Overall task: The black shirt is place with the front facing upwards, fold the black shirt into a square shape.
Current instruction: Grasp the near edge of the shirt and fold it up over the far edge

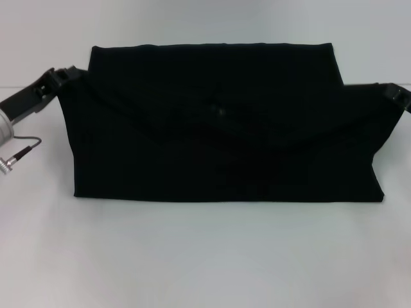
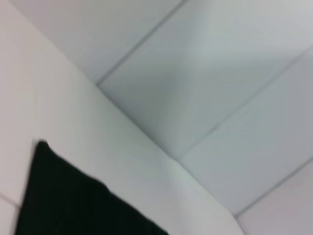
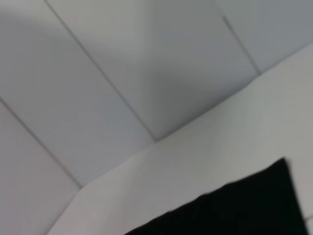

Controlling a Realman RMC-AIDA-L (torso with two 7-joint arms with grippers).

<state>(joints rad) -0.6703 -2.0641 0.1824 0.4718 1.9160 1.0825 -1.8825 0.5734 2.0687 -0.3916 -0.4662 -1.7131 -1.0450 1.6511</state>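
The robot's left gripper needs to release the lifted layer's corner on the black shirt's side edge (image 1: 81, 101), partway down from that edge's far corner.
The black shirt (image 1: 225, 128) spreads wide across the white table (image 1: 205, 256) as a long folded band, with no lettering showing. One layer is lifted and stretched between my two grippers, sagging in the middle. My left gripper (image 1: 64, 77) grips the shirt's left end and my right gripper (image 1: 395, 96) grips its right end, both shut on cloth. In the left wrist view only a corner of the black shirt (image 2: 63, 205) shows. The right wrist view likewise shows just a corner of the black shirt (image 3: 244, 205).
A silver cable plug (image 1: 16, 157) hangs by my left arm at the table's left edge. Bare white tabletop lies in front of the shirt. Pale wall panels (image 2: 205, 73) fill both wrist views.
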